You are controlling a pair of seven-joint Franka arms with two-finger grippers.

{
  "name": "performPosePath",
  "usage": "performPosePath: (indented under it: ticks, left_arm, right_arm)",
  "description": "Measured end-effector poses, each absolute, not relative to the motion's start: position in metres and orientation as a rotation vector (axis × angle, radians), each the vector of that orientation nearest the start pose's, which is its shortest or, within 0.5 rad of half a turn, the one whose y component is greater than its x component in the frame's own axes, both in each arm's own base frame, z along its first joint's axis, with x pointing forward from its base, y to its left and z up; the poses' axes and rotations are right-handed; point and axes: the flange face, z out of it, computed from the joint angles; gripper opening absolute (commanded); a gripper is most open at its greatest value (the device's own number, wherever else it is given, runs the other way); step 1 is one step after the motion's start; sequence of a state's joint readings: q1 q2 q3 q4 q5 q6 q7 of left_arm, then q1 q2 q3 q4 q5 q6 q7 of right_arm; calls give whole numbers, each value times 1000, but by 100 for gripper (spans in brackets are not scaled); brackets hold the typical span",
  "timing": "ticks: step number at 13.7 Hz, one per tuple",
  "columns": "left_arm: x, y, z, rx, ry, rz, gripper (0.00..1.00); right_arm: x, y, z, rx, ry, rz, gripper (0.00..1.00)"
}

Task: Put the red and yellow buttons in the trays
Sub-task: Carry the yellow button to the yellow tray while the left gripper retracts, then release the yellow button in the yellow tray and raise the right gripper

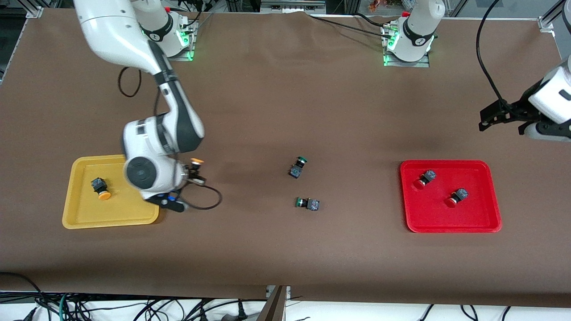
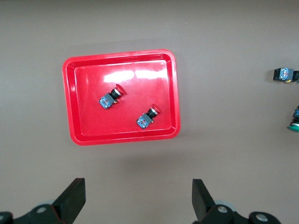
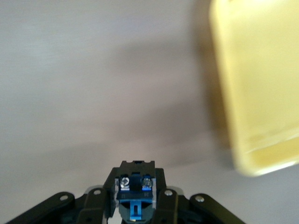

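Next, my right gripper sets the yellow button down in the yellow tray (image 1: 132, 181) next to the other yellow button.
My right gripper (image 1: 194, 173) is shut on a yellow-capped button (image 1: 196, 162) and holds it over the brown table just beside the yellow tray (image 1: 80, 219). In the right wrist view the button's black-and-blue body (image 3: 135, 186) sits between the fingers, with the yellow tray's corner (image 3: 261, 93) beside it. Another yellow button (image 1: 101, 187) lies in the yellow tray. Two red buttons (image 1: 424, 179) (image 1: 457, 197) lie in the red tray (image 1: 450, 228). They also show in the left wrist view (image 2: 111, 97) (image 2: 147, 117), in the red tray (image 2: 70, 102). My left gripper (image 1: 490, 118) (image 2: 138, 200) is open and empty, up over bare table at the left arm's end.
Two green-capped buttons (image 1: 297, 167) (image 1: 308, 203) lie on their sides mid-table between the trays. They also show at the edge of the left wrist view (image 2: 283, 74) (image 2: 295, 119). A black cable (image 1: 209, 203) loops from the right wrist. Brown cloth covers the table.
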State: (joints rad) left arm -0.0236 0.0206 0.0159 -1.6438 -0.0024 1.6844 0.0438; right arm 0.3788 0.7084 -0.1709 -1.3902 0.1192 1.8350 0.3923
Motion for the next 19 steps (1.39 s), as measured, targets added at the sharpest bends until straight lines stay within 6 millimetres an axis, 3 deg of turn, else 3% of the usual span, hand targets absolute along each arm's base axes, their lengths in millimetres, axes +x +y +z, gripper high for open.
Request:
performPosePath:
  ticks: [3, 6, 8, 12, 13, 14, 17, 19]
  left_arm:
    - [570, 0, 582, -3142, 64, -35, 100]
    - [577, -8, 581, -3141, 81, -51, 100]
    - [579, -7, 580, -3141, 78, -46, 100]
    - [579, -3, 579, -3141, 67, -36, 100]
    - [579, -3, 579, -3141, 66, -33, 100]
    - [579, -3, 579, -3141, 66, -32, 100]
    - [579, -3, 579, -3141, 67, -32, 100]
    - [579, -3, 579, -3141, 67, -32, 100]
  right_arm:
    - [686, 85, 268, -3196, 45, 441, 0]
    - [689, 5, 256, -3165, -159, 435, 0]
    - [689, -31, 241, -3163, -228, 364, 0]
    - [686, -30, 203, -3192, -288, 222, 3]
    - [685, -29, 199, -3194, -294, 211, 64]
    - [685, -29, 199, -3194, -300, 208, 100]
    - [688, -26, 209, -3189, -317, 199, 100]
    - [692, -18, 231, -3169, -329, 257, 100]
